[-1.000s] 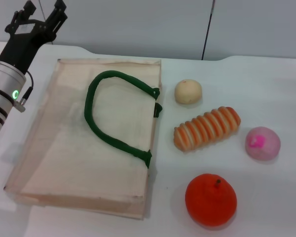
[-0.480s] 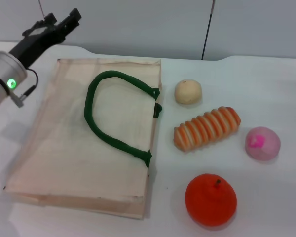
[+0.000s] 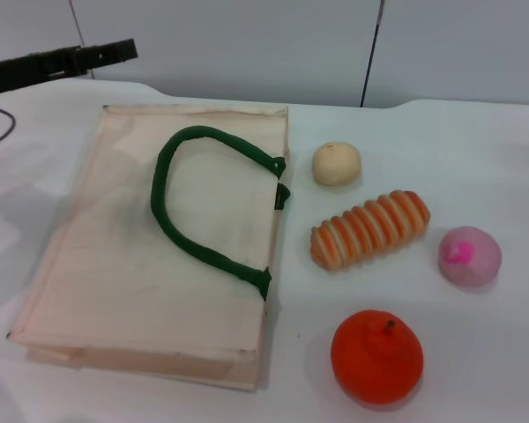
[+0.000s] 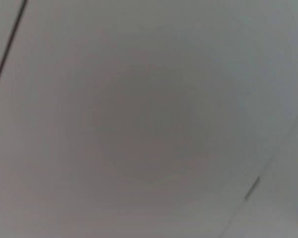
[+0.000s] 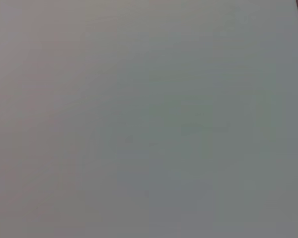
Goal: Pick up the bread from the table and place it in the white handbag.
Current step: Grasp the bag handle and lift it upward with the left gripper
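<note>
The robot's left gripper needs to next move to the far bend [image 3: 170, 148] of the white handbag's dark green rope handle and close there.
The bread [image 3: 370, 229], a ridged loaf with orange and cream stripes, lies on the white table [image 3: 476, 150] just right of the white handbag [image 3: 106, 264]. The handbag lies flat, with its dark green rope handle [image 3: 165, 220] looped across the top. In the head view my left gripper [image 3: 115, 51] is seen edge-on at the far left, raised beyond the bag's far corner and well away from the bread. The right gripper is out of view. Both wrist views show only a plain grey surface.
A small round beige bun [image 3: 337, 164] sits just behind the bread. A pink ball [image 3: 469, 256] lies to its right. An orange fruit [image 3: 376, 356] rests in front, near the table's front edge. A grey wall stands behind the table.
My left arm has swung up and out to the left, and the gripper has turned from pointing up to lying nearly level. The bread, the bag and the other items have not moved.
</note>
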You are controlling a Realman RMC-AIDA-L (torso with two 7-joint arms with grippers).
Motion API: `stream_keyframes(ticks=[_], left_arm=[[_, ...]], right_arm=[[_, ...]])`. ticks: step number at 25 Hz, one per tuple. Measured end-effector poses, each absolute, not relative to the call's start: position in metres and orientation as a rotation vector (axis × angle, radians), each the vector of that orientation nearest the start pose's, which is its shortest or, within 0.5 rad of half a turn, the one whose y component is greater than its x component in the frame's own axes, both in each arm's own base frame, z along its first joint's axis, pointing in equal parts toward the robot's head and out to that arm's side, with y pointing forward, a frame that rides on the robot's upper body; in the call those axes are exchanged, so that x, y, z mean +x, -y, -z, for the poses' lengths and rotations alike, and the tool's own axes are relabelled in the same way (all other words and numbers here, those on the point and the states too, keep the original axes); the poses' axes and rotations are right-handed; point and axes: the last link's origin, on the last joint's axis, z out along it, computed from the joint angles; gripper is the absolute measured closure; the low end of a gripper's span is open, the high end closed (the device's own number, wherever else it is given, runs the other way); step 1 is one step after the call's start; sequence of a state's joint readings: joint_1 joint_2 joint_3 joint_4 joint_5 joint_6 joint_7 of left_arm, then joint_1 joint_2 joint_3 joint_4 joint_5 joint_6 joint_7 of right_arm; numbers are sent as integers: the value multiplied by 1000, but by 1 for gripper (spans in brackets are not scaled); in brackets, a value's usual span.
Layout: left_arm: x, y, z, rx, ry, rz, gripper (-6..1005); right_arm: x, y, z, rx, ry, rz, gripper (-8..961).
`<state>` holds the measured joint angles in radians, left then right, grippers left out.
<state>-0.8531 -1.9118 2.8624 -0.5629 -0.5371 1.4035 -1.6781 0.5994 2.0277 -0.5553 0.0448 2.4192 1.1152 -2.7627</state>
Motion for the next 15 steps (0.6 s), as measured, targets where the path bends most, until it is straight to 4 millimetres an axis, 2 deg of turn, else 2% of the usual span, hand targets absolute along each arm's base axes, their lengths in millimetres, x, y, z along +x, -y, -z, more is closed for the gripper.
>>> stream_keyframes(ticks=[2, 5, 15], left_arm=[[-283, -419, -111, -2155, 1126, 732, 120], [-281, -419, -108, -2207, 1148, 633, 119], [-261, -436, -77, -2336, 1125, 348, 116]], right_arm=[[339, -373, -29, -1453, -702, -770, 60], [339, -373, -30, -1453, -701, -770, 60], [338, -375, -31, -1452, -692, -772, 61]])
